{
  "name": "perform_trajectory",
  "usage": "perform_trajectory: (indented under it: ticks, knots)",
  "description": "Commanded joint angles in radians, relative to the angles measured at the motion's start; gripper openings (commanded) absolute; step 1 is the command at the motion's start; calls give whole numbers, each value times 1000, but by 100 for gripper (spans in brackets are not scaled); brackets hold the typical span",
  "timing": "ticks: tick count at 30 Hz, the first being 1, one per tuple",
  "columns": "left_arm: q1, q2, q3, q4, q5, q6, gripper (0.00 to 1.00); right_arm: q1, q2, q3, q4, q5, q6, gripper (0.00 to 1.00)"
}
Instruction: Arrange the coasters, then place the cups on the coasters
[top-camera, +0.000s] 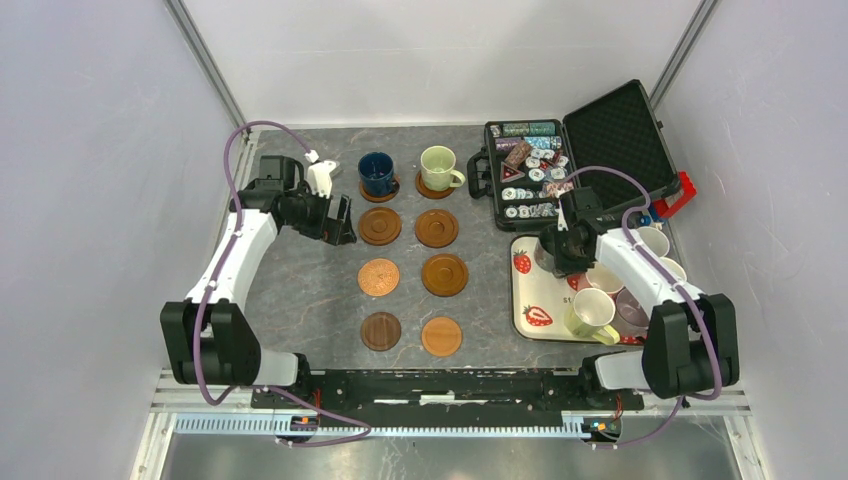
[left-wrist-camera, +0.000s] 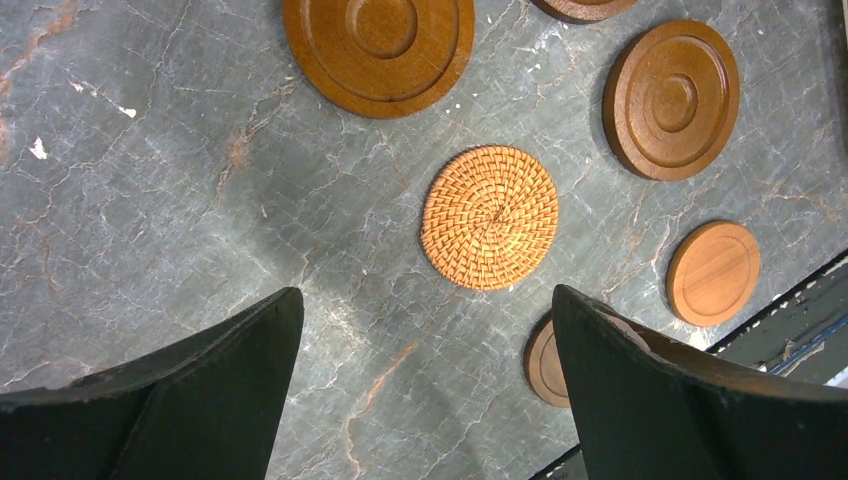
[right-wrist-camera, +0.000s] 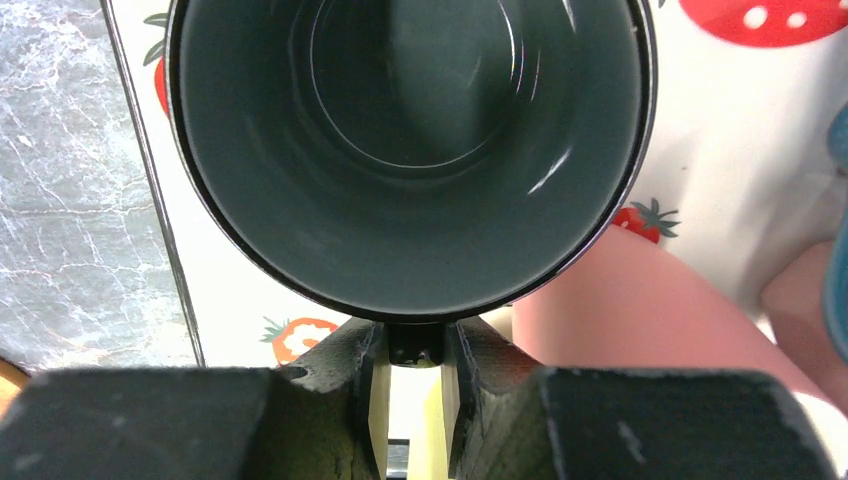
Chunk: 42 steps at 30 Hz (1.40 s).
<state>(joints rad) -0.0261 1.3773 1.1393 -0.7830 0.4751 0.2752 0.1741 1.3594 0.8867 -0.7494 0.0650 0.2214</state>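
My right gripper should set down the grey-green cup on the wooden coaster (top-camera: 379, 226) between the dark blue cup and the woven coaster.
Wooden coasters (top-camera: 437, 228) lie in two columns on the grey table, one of them woven (left-wrist-camera: 490, 217). A dark blue cup (top-camera: 377, 173) and a pale green cup (top-camera: 438, 167) stand on the two far coasters. My left gripper (top-camera: 340, 222) (left-wrist-camera: 425, 295) hangs open over bare table beside the second-row left coaster (top-camera: 380, 226), holding nothing. My right gripper (top-camera: 562, 255) (right-wrist-camera: 414, 350) is over the strawberry tray (top-camera: 530, 290), jaws closed on the handle of a grey-green cup (right-wrist-camera: 410, 150). Its dark inside fills the right wrist view. In the top view the arm hides part of that cup.
Several more cups (top-camera: 592, 312) crowd the tray by the right arm; a pink one (right-wrist-camera: 620, 310) sits right beside the gripped cup. An open black case of poker chips (top-camera: 530, 170) stands at the back right. Grey walls close in both sides.
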Motion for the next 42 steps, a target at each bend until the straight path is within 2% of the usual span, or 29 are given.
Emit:
perform_trajectory:
  ticks: [1, 7, 9, 13, 18, 24, 31, 36, 42]
  knots:
    - [-4, 7, 44, 19, 28, -29, 100, -4, -83, 81, 67, 12, -116, 0]
    - [-5, 13, 57, 21, 28, -39, 100, 9, -103, 178, 113, -77, -245, 0]
    - [-3, 18, 66, 28, 22, -64, 100, 17, -82, 219, 116, -152, -303, 0]
    - [-3, 27, 108, 25, 33, -111, 100, 104, -11, 340, 82, -222, -415, 0]
    - [2, 29, 141, 10, 15, -141, 100, 258, 106, 503, 43, -256, -537, 0]
    - [25, 25, 154, 0, 4, -195, 100, 381, 371, 789, -87, -285, -633, 0]
    - [125, 41, 167, -10, 20, -265, 100, 505, 664, 1157, -165, -266, -591, 0]
    - [166, 49, 179, -24, 37, -265, 100, 583, 722, 1177, -68, -235, -542, 0]
    - [170, 27, 164, -24, 30, -264, 100, 614, 814, 1227, -17, -215, -520, 0]
